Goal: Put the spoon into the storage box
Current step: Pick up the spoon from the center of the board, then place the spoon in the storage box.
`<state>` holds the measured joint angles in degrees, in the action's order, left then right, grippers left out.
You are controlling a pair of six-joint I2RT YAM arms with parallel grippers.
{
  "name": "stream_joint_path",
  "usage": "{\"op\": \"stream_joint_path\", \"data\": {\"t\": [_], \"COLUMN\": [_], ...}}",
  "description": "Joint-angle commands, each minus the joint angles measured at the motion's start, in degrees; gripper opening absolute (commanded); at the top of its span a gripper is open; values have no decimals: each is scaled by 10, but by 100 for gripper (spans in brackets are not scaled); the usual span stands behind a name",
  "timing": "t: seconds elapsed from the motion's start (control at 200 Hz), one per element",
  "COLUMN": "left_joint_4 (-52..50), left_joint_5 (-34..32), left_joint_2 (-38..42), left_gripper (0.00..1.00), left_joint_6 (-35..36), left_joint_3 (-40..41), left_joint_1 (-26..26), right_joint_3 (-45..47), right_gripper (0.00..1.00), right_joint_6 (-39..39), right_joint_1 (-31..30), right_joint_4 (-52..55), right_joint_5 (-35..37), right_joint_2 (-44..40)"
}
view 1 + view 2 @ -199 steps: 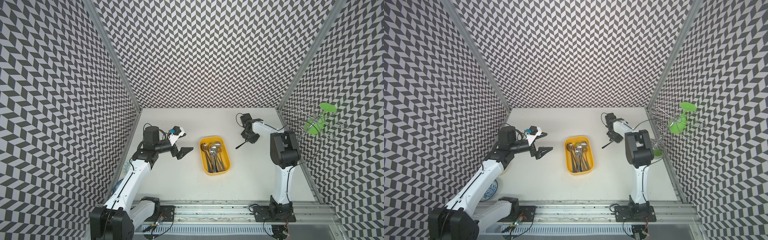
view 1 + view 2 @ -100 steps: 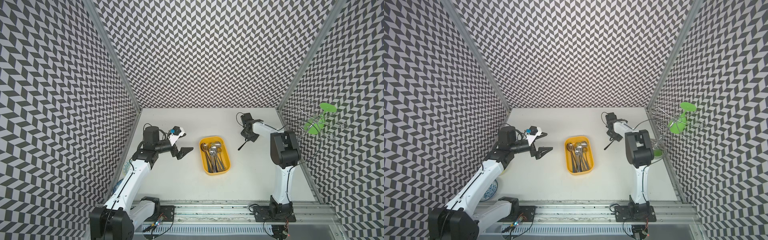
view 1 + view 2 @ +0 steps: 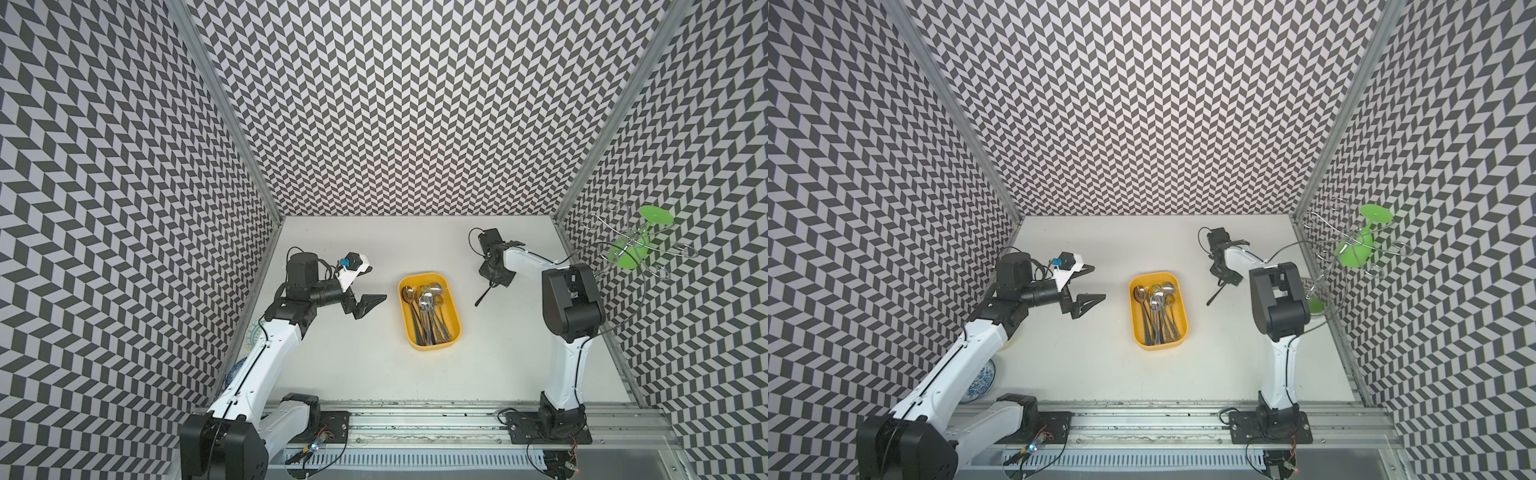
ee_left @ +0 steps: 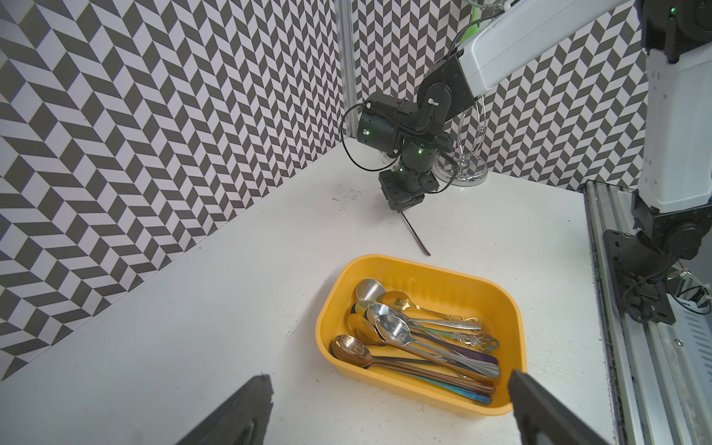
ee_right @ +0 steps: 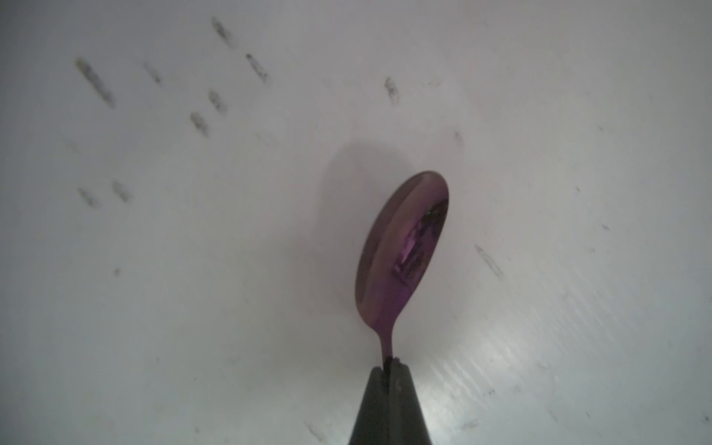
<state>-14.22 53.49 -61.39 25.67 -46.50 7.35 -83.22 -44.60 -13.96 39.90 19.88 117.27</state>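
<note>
The right gripper should set the purple spoon on top of the spoons in the yellow storage box (image 3: 436, 308).
A purple spoon (image 5: 404, 254) is pinched at its neck by my right gripper (image 5: 390, 362), which is shut on it. The bowl hangs edge-on just over the white table. In both top views the dark handle (image 3: 483, 296) (image 3: 1214, 296) slants out below my right gripper (image 3: 492, 282) (image 3: 1224, 281), to the right of the storage box. The yellow storage box (image 3: 432, 347) (image 3: 1163, 345) (image 4: 404, 389) holds several spoons. My left gripper (image 3: 377, 283) (image 3: 1099, 282) (image 4: 389, 379) hovers open to the left of the box, holding nothing.
A chrome wire rack with a green cup (image 3: 636, 245) (image 3: 1358, 245) stands at the right wall, its base (image 4: 468, 175) to the right of the right gripper. Patterned bowls (image 3: 982, 380) (image 3: 253, 332) lie along the left wall under my left arm. The arms' rail (image 3: 415, 409) runs along the front.
The right gripper has closed onto the spoon's neck, and the handle has shifted slightly. The left arm has stayed still.
</note>
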Motion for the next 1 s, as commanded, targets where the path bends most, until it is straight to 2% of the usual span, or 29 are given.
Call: {"op": "stream_joint_path", "data": {"t": [0.0, 0.401, 0.611, 0.851, 0.996], "left_joint_4": [-2, 8, 10, 11, 3], "left_joint_5": [6, 11, 13, 14, 13], "left_joint_2": [7, 8, 10, 6, 1], "left_gripper": [100, 100, 99, 99, 100], "left_joint_6": [3, -3, -7, -9, -9], "left_joint_3": [1, 6, 5, 5, -5], "left_joint_1": [-2, -3, -7, -10, -12], "right_joint_3": [13, 53, 34, -16, -50], "right_gripper": [0, 0, 0, 0, 0], "right_joint_6": [27, 92, 117, 120, 113], "right_joint_1": [-25, -118, -170, -252, -302], "right_joint_4": [15, 32, 62, 117, 154], "right_joint_5": [20, 65, 100, 154, 162], "right_joint_2": [-54, -175, -218, -226, -229]}}
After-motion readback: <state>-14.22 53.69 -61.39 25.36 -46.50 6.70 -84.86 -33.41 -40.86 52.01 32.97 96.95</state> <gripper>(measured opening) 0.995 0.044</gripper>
